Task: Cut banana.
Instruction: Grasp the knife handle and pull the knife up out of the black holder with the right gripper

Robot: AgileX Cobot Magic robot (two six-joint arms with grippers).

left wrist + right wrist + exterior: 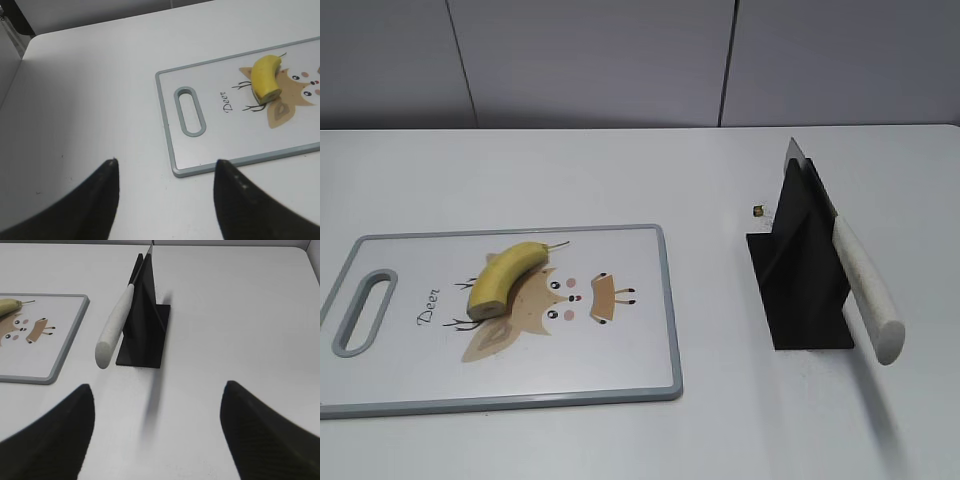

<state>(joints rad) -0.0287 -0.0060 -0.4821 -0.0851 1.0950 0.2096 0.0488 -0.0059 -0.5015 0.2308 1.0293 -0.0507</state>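
Next, my right gripper grips the knife on the white handle's middle (864,282) (117,321), to be lifted out of the black stand.
A short curved yellow banana (505,277) lies on a white cutting board (640,350) with a grey rim and a deer print, stem toward the back, flat cut face toward the front left. It also shows in the left wrist view (265,77) and its stem end in the right wrist view (9,305). A knife with a white handle (865,295) rests in a black stand (800,280). My left gripper (165,167) is open and empty, off the board's handle end. My right gripper (157,390) is open and empty, in front of the knife handle (112,330). Neither gripper shows in the exterior view.
The board has an oval handle slot (362,310) at its left end. A small dark speck (758,211) lies on the white table behind the stand. The grey wall stands at the table's far edge.
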